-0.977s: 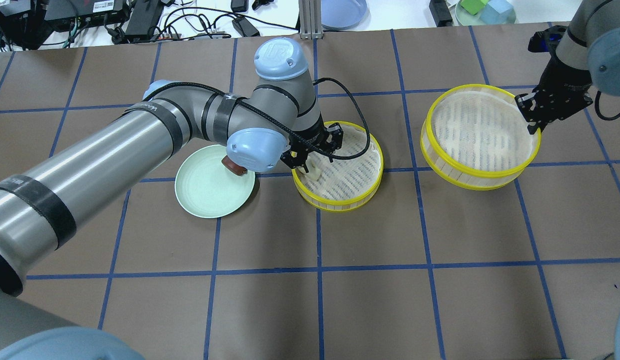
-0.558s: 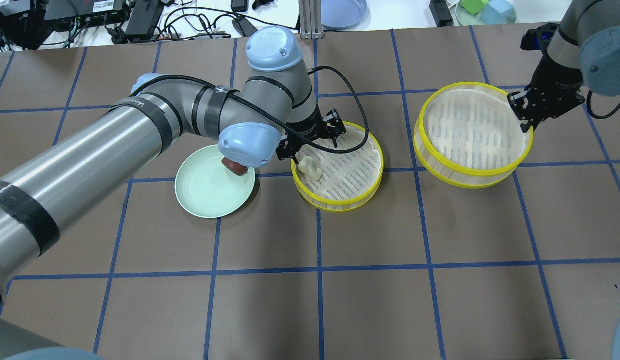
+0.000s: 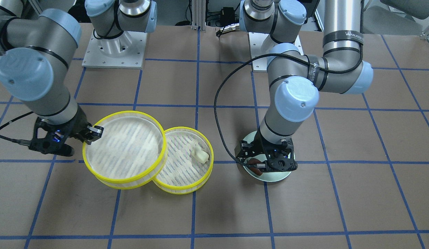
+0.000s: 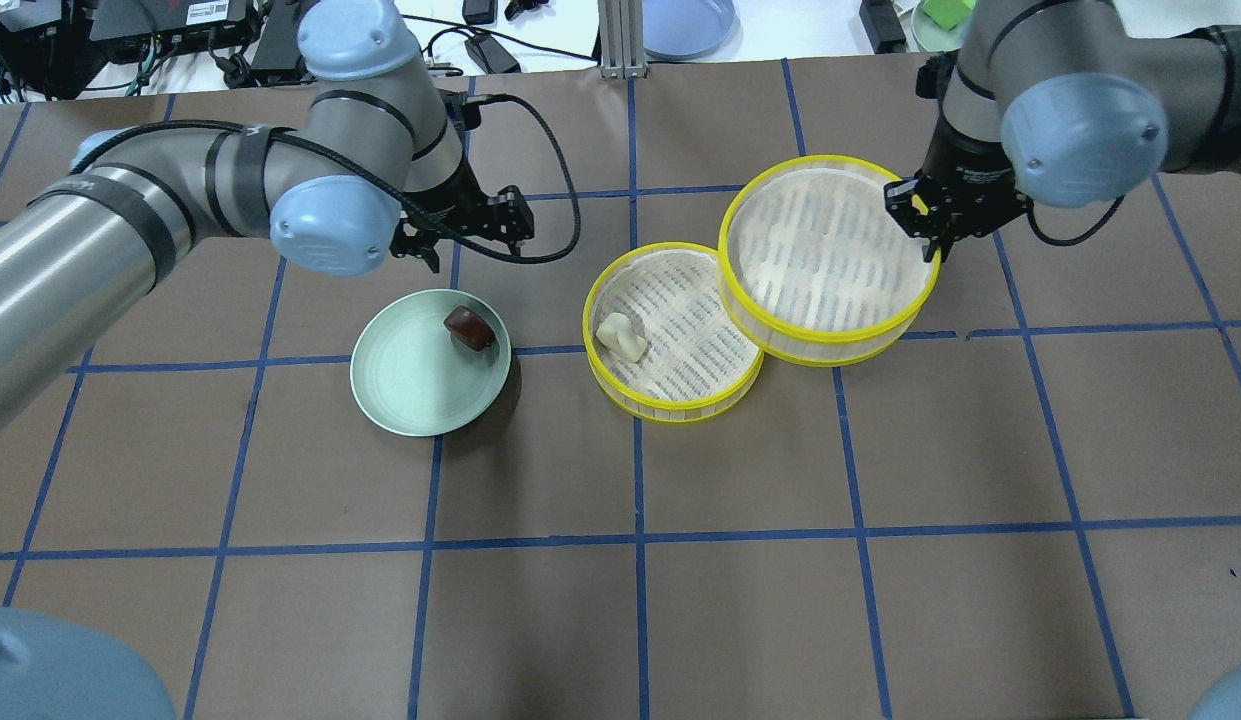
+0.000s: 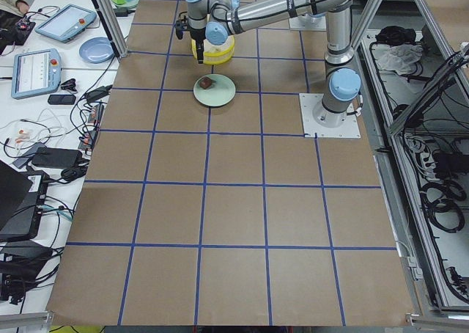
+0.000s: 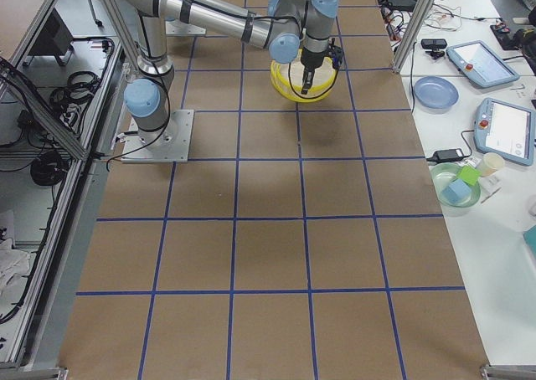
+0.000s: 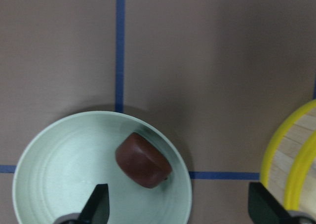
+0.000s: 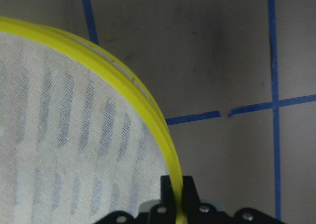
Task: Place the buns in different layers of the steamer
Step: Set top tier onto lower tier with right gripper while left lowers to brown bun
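The dark brown bun is on the pale green plate. My left gripper goes to it next and closes around the bun's middle (image 3: 254, 162) (image 7: 145, 163).
The cream-white bun (image 4: 622, 336) lies in the lower steamer tray (image 4: 680, 395), near its left wall; it also shows in the front view (image 3: 200, 154). The dark brown bun (image 4: 468, 328) lies on the pale green plate (image 4: 400, 385). My left gripper (image 4: 465, 238) is open and empty, above the plate's far edge. In its wrist view the brown bun (image 7: 143, 160) lies just ahead of the spread fingers (image 7: 98, 206). My right gripper (image 4: 925, 245) is shut on the yellow rim of the second steamer tray (image 4: 780, 330). It holds that tray over the lower tray's right edge.
A black cable (image 4: 570, 220) loops from my left wrist toward the trays. A blue plate (image 4: 685, 22), cables and electronics lie beyond the table's far edge. Brown mat with blue grid lines lies in front of the plate and trays.
My left gripper has let go of the white bun in the lower tray and moved left to the plate. My right gripper has carried the second tray left, and it now overlaps the lower tray.
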